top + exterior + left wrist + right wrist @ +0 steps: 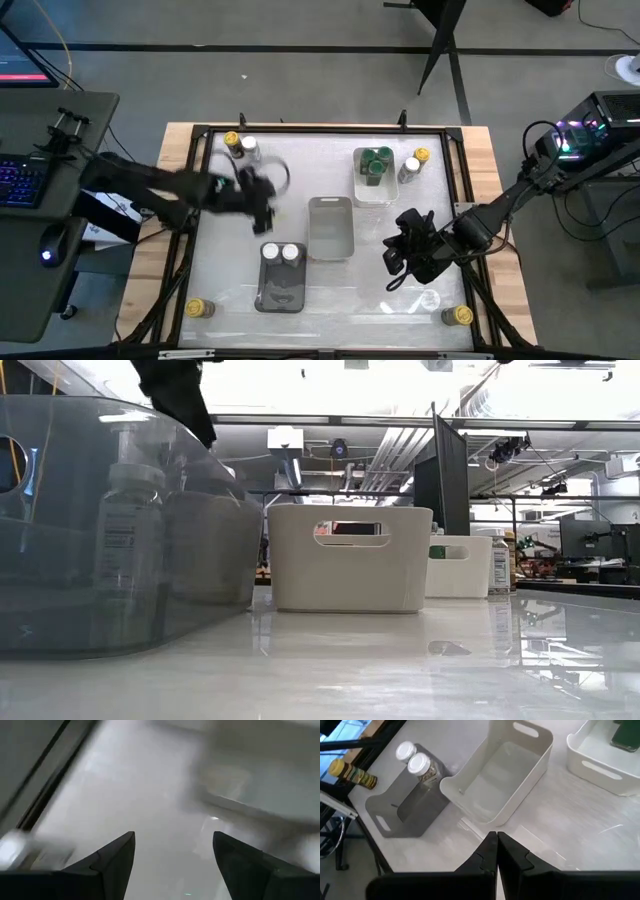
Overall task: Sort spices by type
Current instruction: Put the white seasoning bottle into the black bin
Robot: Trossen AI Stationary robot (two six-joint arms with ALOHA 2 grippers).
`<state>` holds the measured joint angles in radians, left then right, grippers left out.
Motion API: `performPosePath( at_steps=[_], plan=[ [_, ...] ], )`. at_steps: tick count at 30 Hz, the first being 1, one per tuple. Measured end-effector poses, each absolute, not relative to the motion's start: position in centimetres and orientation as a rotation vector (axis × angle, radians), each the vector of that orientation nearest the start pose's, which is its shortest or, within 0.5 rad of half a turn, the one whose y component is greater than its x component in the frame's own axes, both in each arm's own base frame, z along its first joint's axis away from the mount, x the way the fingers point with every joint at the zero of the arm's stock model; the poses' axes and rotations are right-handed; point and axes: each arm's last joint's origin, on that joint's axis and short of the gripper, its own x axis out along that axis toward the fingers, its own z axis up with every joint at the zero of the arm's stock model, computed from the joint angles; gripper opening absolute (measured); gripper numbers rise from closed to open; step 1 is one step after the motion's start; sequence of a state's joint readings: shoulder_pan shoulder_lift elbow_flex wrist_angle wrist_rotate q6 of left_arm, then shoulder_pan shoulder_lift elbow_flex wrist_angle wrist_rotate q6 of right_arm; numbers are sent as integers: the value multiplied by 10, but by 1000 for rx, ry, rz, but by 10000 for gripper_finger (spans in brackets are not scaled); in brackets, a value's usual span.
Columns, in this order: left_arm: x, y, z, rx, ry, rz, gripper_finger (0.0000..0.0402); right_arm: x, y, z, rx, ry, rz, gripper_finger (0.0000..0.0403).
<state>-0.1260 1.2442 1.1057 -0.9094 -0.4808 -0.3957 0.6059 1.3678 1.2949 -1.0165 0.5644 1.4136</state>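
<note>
The white-lidded jar's lid [249, 142], beside the yellow-lidded jar in the far corner of the table, is the next thing my left gripper should go to and close on.
Two white-lidded spice jars [281, 252] [413, 757] stand in the grey tray [281, 290]. Green-lidded jars [375, 162] stand in the far white tray [372, 190]. A yellow-lidded and a white-lidded jar [240, 144] stand at the far left, and another such pair [415, 164] stands right of the far tray. One yellow-lidded jar [198, 309] stands at the near left corner, another [458, 315] at the near right. My left gripper [265, 205] [172, 845] hangs open above the table, left of the middle white tray [330, 226]. My right gripper [400, 255] [496, 840] is shut and empty, right of that tray.
The middle white tray [505, 775] holds nothing. A dark frame [200, 180] runs around the white table top. In the low view the grey tray [100, 540] fills the left, with the white trays [350, 555] behind it. Bare table lies between the trays and the near edge.
</note>
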Motion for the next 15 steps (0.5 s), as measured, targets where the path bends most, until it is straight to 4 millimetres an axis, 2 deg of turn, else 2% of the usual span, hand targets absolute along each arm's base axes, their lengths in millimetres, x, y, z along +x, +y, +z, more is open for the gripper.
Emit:
performPosePath(
  at_steps=[5,9,12,15],
  plan=[
    [218,65,301,-309,912,805,255,226,124,322,724,709,-605,0],
    [205,126,288,-455,953,963,255,230,118,322,727,727,-613,0],
    [190,164,277,-641,979,1043,255,232,115,322,738,732,-620,0],
    [179,192,271,-803,961,1077,255,232,113,322,741,730,-626,0]
  ],
)
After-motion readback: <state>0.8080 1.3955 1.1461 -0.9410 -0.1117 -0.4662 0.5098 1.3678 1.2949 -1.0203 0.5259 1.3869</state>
